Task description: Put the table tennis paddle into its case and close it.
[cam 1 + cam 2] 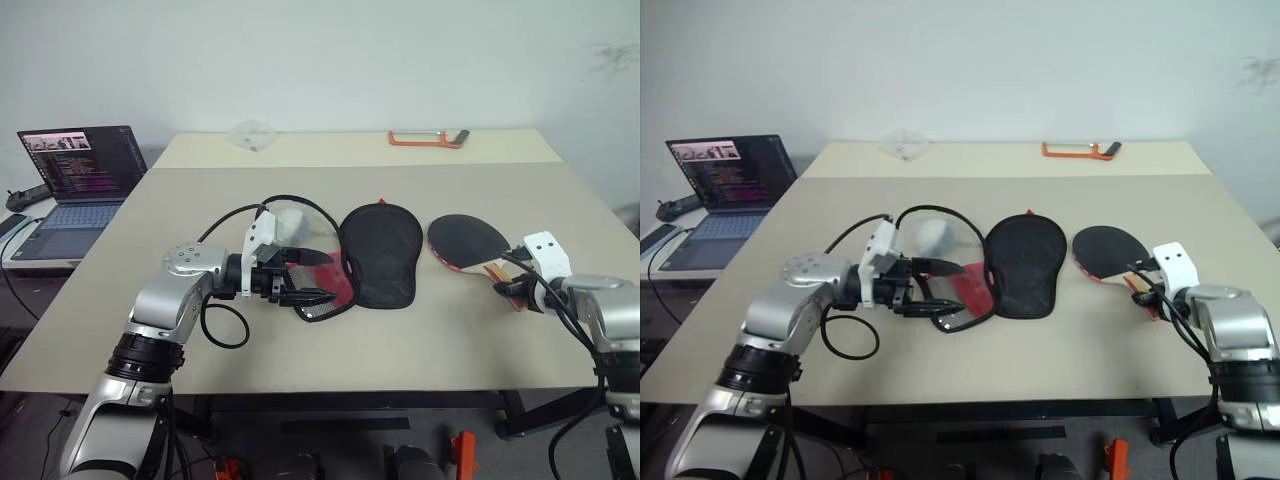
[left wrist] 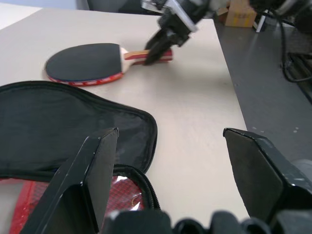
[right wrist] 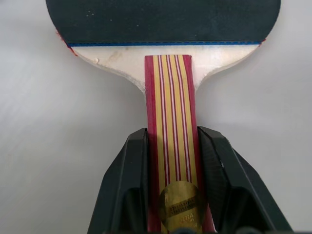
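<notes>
The paddle's handle is held too far back, by its gold label, in my right gripper, so it should open and grab the handle closer to the paddle's black side [image 3: 169, 97] before lifting.
The table tennis paddle [image 1: 468, 240] lies flat on the table at the right, black face up. My right gripper [image 1: 515, 287] is shut on its striped wooden handle [image 3: 170, 122], one finger [image 3: 127, 165] on each side. The case [image 1: 382, 250] lies open in the middle of the table, with its black half flat to the left of the paddle. Its red mesh half [image 1: 325, 290] sits under my left gripper [image 1: 315, 290]. That gripper stands open and points toward the paddle, with the case's zippered edge [image 2: 141, 170] below its fingers [image 2: 92, 175].
A laptop [image 1: 85, 185] stands open off the table's left side. An orange-framed tool [image 1: 428, 138] and a clear plastic piece [image 1: 252, 135] lie at the far edge. A pale round object [image 1: 933, 235] rests behind the left gripper. Bare tabletop [image 1: 420, 340] runs along the near edge.
</notes>
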Tool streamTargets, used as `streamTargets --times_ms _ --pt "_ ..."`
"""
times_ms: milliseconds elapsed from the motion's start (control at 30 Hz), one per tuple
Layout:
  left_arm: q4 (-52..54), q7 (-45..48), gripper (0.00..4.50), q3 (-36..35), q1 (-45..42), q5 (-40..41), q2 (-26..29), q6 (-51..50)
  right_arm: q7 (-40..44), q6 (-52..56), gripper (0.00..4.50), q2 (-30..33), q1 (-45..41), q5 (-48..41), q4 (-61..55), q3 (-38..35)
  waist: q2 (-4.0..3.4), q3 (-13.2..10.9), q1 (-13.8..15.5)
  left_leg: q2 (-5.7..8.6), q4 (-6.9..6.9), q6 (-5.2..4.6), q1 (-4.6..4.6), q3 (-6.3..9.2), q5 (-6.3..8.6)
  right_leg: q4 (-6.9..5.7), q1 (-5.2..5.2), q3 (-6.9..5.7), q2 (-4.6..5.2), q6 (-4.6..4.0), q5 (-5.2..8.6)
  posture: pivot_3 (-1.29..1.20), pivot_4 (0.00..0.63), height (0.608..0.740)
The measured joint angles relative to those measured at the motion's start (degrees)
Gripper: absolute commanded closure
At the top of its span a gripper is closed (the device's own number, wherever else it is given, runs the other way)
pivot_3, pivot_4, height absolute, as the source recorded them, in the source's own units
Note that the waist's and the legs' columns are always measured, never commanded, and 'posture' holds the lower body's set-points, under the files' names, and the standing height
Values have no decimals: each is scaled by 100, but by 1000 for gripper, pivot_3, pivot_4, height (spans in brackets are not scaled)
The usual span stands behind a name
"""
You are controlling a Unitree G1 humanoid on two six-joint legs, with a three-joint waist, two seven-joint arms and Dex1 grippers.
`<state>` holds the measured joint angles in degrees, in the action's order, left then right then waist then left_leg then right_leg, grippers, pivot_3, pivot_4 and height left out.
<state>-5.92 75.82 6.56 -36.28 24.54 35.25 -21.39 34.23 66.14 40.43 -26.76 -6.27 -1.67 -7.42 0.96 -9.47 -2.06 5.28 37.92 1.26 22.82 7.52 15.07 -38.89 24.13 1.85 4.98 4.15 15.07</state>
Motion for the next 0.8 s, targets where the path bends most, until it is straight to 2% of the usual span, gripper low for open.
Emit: streamTargets --times_ms 100,333,633,800 --pt "-148 37 733 35 -48 -43 -78 82 -233 571 3353 -127 251 -121 -733 -156 0 0 10 0 0 -4 -5 0 2 -2 -4 1 -1 2 -2 0 150 740" --pt "-312 120 733 52 -140 -132 -159 229 -582 951 1076 -355 303 -273 -994 -252 1 0 14 0 1 -3 -7 -4 1 -2 -5 4 -1 3 -3 0 150 740" --pt "-289 77 733 50 -133 -187 -162 269 -698 660 1076 -498 -334 -445 -315 -168 1 0 12 0 0 -4 -9 -8 1 -2 -5 6 -2 3 -3 0 150 740" --pt "-243 -18 733 48 -105 -187 -153 221 -719 313 1076 -493 -419 -411 24 -16 5 3 11 -1 1 -4 -10 -9 1 0 -6 7 -2 3 -3 0 150 740"
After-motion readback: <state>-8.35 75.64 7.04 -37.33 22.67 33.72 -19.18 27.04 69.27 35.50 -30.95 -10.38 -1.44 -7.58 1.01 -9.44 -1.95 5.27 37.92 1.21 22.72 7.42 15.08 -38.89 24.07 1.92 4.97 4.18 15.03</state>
